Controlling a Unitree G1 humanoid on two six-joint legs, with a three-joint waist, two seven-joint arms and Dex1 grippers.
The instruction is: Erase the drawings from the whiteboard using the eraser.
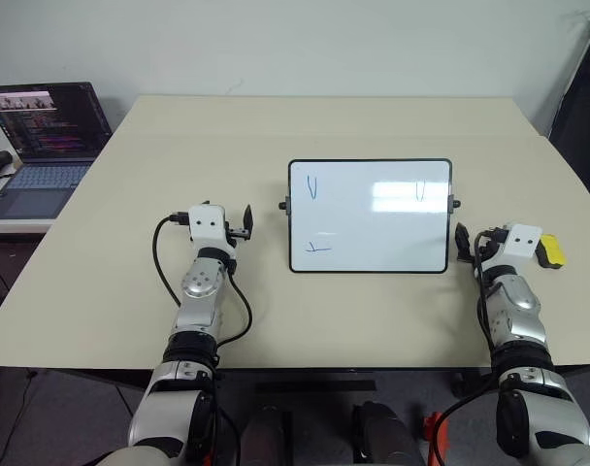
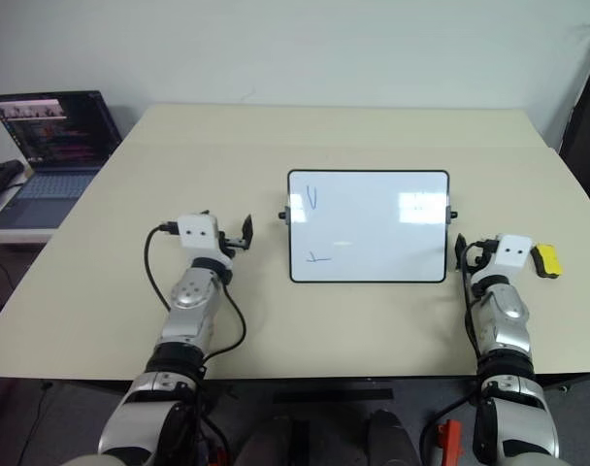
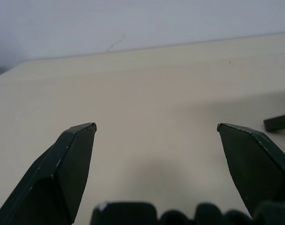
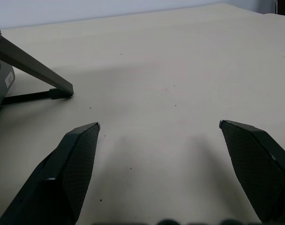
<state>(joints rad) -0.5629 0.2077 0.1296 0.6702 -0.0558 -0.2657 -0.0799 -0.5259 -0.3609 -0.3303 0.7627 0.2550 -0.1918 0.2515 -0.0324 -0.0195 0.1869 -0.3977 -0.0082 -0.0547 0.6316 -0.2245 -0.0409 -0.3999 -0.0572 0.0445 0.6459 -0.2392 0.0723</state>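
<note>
Next, the yellow eraser's long sides (image 1: 552,256) get my right gripper's grip, toward my end.
The whiteboard (image 1: 370,216) stands at the middle of the beige table (image 1: 111,252), its black frame tilted up toward me. The drawings are thin blue strokes: a U (image 1: 312,187) at the board's upper left, another U (image 1: 420,191) at its upper right and a small cross (image 1: 319,247) at its lower left. The yellow eraser (image 1: 551,250) lies on the table just right of my right gripper (image 1: 504,239), outside its fingers. That gripper is open and empty (image 4: 159,125), to the right of the board. My left gripper (image 1: 213,214) is open and empty (image 3: 156,126), left of the board.
An open laptop (image 1: 48,136) sits on a lower side surface off the table's left edge. A dark upright object (image 1: 581,97) stands beyond the table's far right corner. A dark strut of the board (image 4: 34,70) shows in the right wrist view.
</note>
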